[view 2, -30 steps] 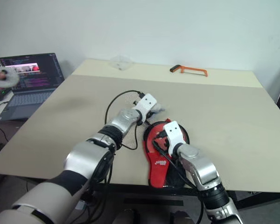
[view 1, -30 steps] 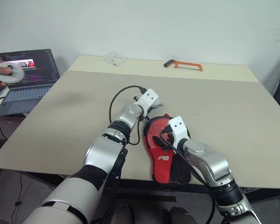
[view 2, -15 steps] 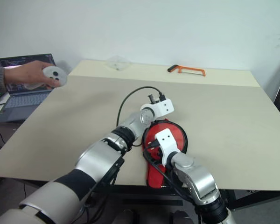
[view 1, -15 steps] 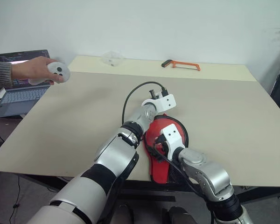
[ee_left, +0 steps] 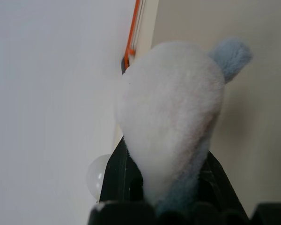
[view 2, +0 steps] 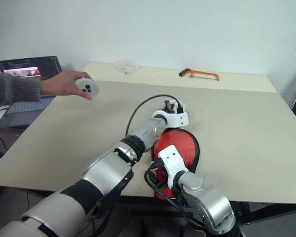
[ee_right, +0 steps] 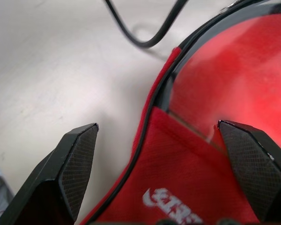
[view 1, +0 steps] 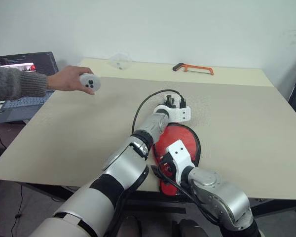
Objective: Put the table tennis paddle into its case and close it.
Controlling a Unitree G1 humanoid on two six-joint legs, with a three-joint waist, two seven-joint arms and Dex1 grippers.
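Note:
Next, my left gripper releases the fluffy thing on the table (view 1: 220, 124) beside the round end of the case, in a spot that is away from the laptop.
The case (view 1: 173, 174) lies near the table's front edge, red with a white logo and a black rim. It is open at its round end. The table tennis paddle's red face (ee_right: 234, 70) shows inside it, and the handle is hidden. My right gripper (ee_right: 157, 136) is open just above the case's left rim, one finger over bare table, the other over the red face. My left gripper (ee_left: 168, 164) hovers by the far end of the case (view 2: 180, 140), shut on a fluffy white-and-grey thing (ee_left: 173, 103).
A person's hand holds a small grey round disc (view 1: 90, 82) over the table's left part. A laptop (view 1: 24, 94) sits off the left edge. An orange hacksaw (view 1: 193, 68) and a clear plastic piece (view 1: 120, 60) lie at the back. A black cable (view 1: 143, 106) loops by my left arm.
My left hand has swung right over the case's far end and rolled. My right gripper has drawn back toward the front edge. The person's hand with the disc has reached in over the table.

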